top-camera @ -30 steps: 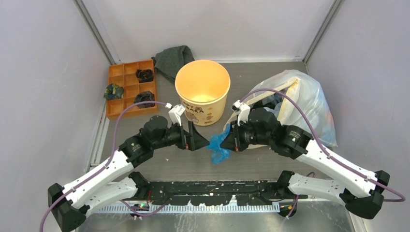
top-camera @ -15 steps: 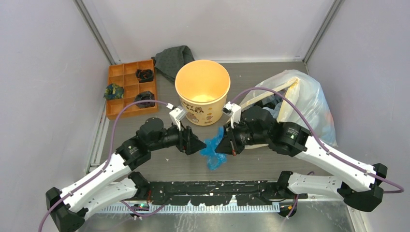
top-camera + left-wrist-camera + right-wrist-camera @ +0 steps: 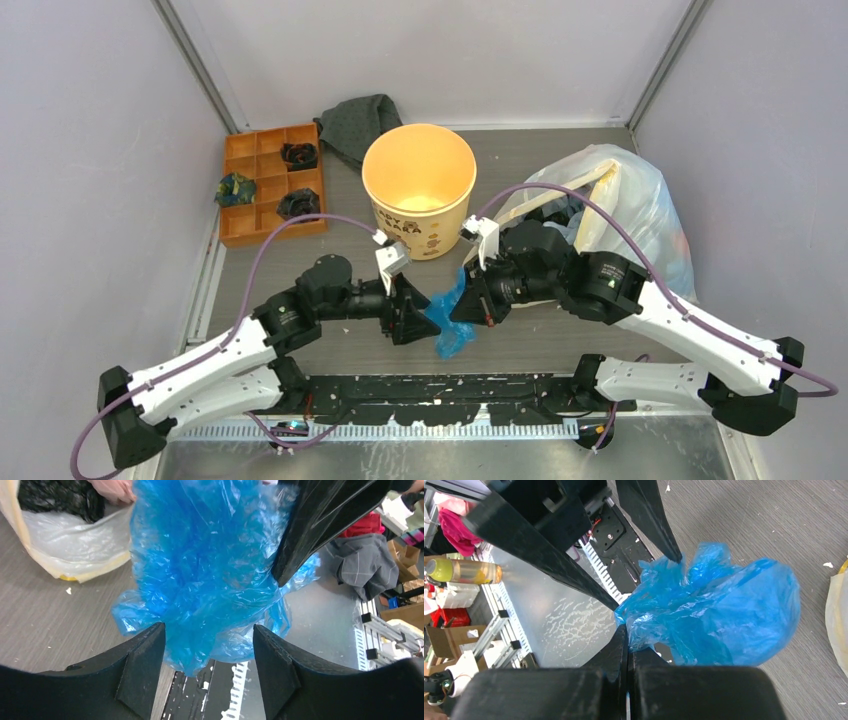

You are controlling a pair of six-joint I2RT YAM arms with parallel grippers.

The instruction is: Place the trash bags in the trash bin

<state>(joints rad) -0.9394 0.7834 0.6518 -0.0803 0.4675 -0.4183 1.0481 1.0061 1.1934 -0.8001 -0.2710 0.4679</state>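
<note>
Next, I open my left gripper wider, as the blue trash bag hangs crumpled from my right gripper, and pinch the bag's lower end (image 3: 197, 647) before I stretch it out.
The blue trash bag (image 3: 446, 318) hangs crumpled between my two grippers, in front of the cream-yellow trash bin (image 3: 418, 188). My right gripper (image 3: 467, 305) is shut on the bag's edge; the right wrist view shows the bag (image 3: 719, 610) pinched in the closed jaws (image 3: 628, 645). My left gripper (image 3: 418, 312) is open right beside the bag, jaws apart around its lower part (image 3: 205, 575), not closed on it. The left gripper (image 3: 207, 645) shows the same in its own view. The bin stands upright and open behind them.
An orange compartment tray (image 3: 245, 205) with dark items sits at back left, a dark cloth (image 3: 360, 125) behind the bin. A large whitish-clear sack with yellow patches (image 3: 625, 215) lies at the right, behind my right arm. The black base rail (image 3: 440, 395) runs along the near edge.
My left gripper has moved right and nearer, up to the bag, with its jaws now around it. The right gripper shifted slightly left, still holding the bag.
</note>
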